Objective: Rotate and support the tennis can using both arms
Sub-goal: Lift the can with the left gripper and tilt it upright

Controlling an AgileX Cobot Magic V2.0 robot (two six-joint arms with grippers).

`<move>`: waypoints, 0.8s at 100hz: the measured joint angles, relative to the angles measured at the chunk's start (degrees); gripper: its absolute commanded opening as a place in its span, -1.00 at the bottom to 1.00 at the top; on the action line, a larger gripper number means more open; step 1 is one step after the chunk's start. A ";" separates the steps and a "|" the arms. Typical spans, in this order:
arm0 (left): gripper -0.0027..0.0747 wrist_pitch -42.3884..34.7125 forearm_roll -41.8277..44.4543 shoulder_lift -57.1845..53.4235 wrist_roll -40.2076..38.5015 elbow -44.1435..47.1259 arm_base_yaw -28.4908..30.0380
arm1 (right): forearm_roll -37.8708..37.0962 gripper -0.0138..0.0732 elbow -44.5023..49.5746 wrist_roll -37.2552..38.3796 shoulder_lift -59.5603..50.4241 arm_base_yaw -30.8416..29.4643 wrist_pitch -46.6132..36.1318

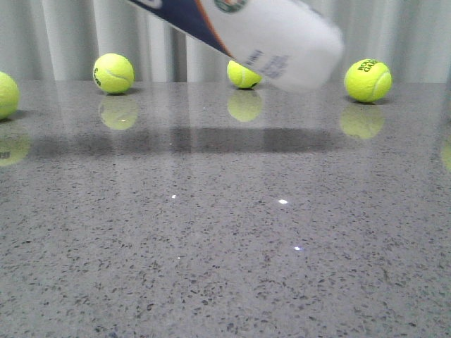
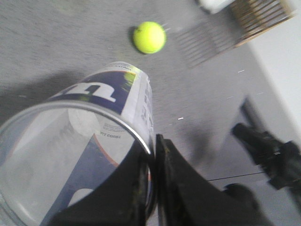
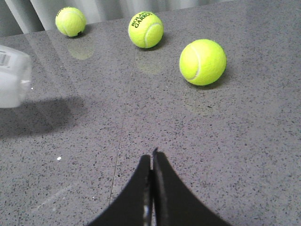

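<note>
My left gripper is going to stand the tennis can on bare table (image 1: 149,156) in front of the ball nearest the can's navy part.
The tennis can (image 1: 261,39) hangs tilted above the table at the back, its white end lower to the right and its navy part running out of the top. In the left wrist view the can (image 2: 70,155) shows its open clear mouth, and my left gripper (image 2: 153,146) is shut on its rim, one finger inside the wall and one outside. A white end of the can (image 3: 13,82) shows at the edge of the right wrist view. My right gripper (image 3: 152,157) is shut with nothing in it, low over bare table, apart from the can.
Several yellow-green tennis balls (image 1: 113,73) (image 1: 367,79) (image 1: 244,74) lie along the back of the grey speckled table (image 1: 225,246). One ball (image 3: 202,62) lies close ahead of my right gripper. A wooden slatted rack (image 2: 256,16) stands beyond the table edge.
</note>
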 measured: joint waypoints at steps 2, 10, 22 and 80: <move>-0.99 0.27 2.23 0.00 -1.53 -1.69 0.00 | 0.00 -0.83 0.00 0.00 0.00 0.00 0.00; -0.99 0.67 10.98 -0.03 -6.78 -7.78 -0.85 | 0.00 -0.83 0.00 0.00 0.00 0.00 0.00; -0.99 1.17 21.57 -0.03 -13.06 -14.14 -3.44 | 0.00 -0.83 0.00 0.00 0.00 0.00 0.00; -0.99 3.08 43.57 -4.75 -20.33 -19.42 -15.45 | 0.00 -0.83 0.00 0.00 0.00 0.00 -0.10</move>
